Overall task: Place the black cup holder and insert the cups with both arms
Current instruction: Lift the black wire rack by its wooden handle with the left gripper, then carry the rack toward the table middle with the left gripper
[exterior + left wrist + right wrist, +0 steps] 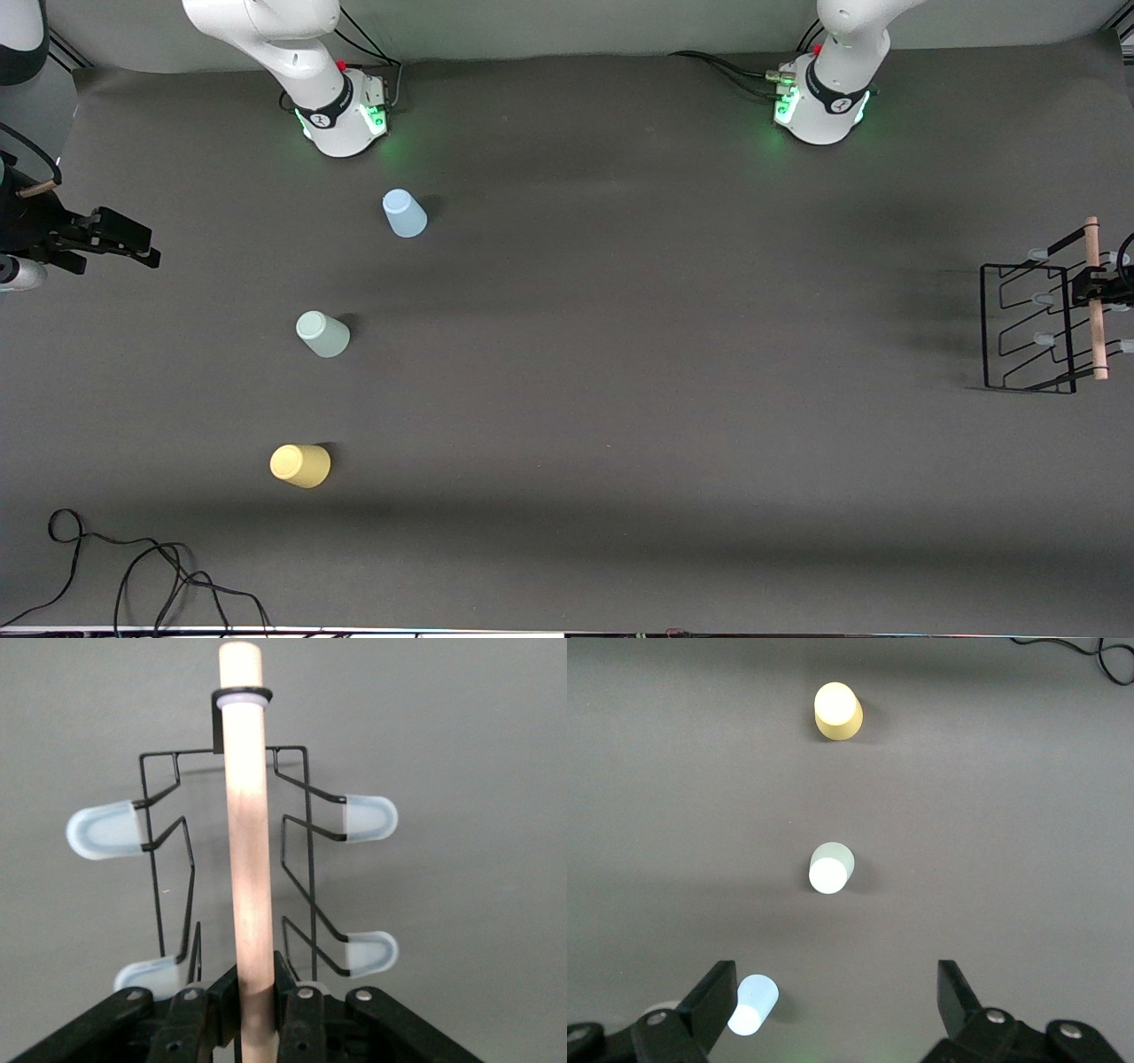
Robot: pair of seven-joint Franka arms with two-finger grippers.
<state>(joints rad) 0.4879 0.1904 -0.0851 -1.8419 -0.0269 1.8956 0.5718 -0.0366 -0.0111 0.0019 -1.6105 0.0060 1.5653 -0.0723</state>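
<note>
The robot's left gripper should release the black cup holder on the bare middle of the table [553, 363], across from the green cup.
My left gripper [1097, 289] is shut on the wooden rod handle [1095, 266] of the black cup holder [1028, 326] at the left arm's end of the table. In the left wrist view my left gripper [254, 981] clamps the rod [245, 833], with the pale blue-tipped pegs [368, 818] on both sides. I cannot tell whether the holder rests on the table. Three cups stand upside down toward the right arm's end: light blue [405, 213], pale green [322, 333], yellow [300, 465]. My right gripper [133, 241] is open and empty, up in the air over that end's edge, apart from the cups.
The right wrist view, with my right gripper [835, 992] open, shows the yellow cup [835, 711], the green cup [830, 868] and the blue cup [751, 1005] in a row. Loose black cables [133, 576] lie at the table's front corner. Both arm bases [341, 111] stand along the back edge.
</note>
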